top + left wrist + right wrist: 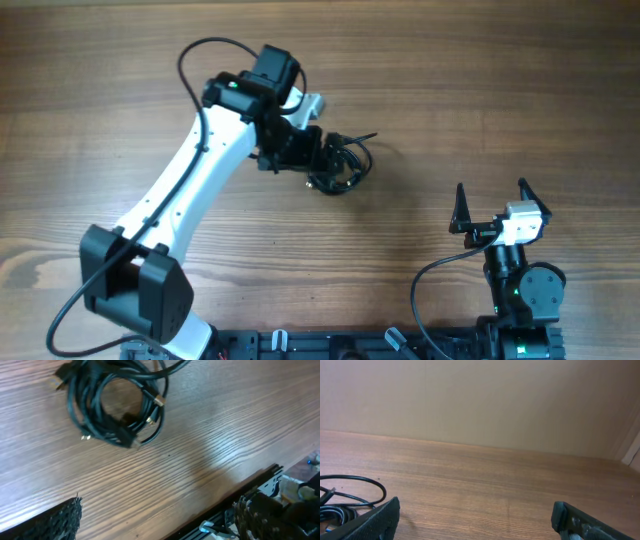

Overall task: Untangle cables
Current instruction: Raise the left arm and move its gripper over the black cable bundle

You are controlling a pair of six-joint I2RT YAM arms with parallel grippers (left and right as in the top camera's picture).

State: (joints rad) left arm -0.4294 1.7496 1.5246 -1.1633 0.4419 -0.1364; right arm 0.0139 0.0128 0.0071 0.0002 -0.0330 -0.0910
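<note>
Next, my left gripper grabs the loose cable loop (353, 139) (159, 374) where it sticks out from the far side of the tangled black bundle.
The cables (352, 163) lie as one tangled black bundle of loops on the wooden table (480, 90), just above its middle. In the left wrist view the cables (112, 407) show small gold plug ends and sit ahead of the fingers, not between them. My left gripper (322, 158) hovers at the bundle's left side. It is open (160, 520) with only bare wood between the fingertips. My right gripper (495, 205) stands open near the front right, well away from the bundle. Its view catches a cable loop (355, 492) at the far left and nothing within the gripper (475, 520).
The left arm (190, 190) stretches diagonally from its base at the front left. A black rail (330, 345) runs along the table's front edge, also seen as the rail (260, 490). A plain wall (480, 400) rises behind the table's far edge.
</note>
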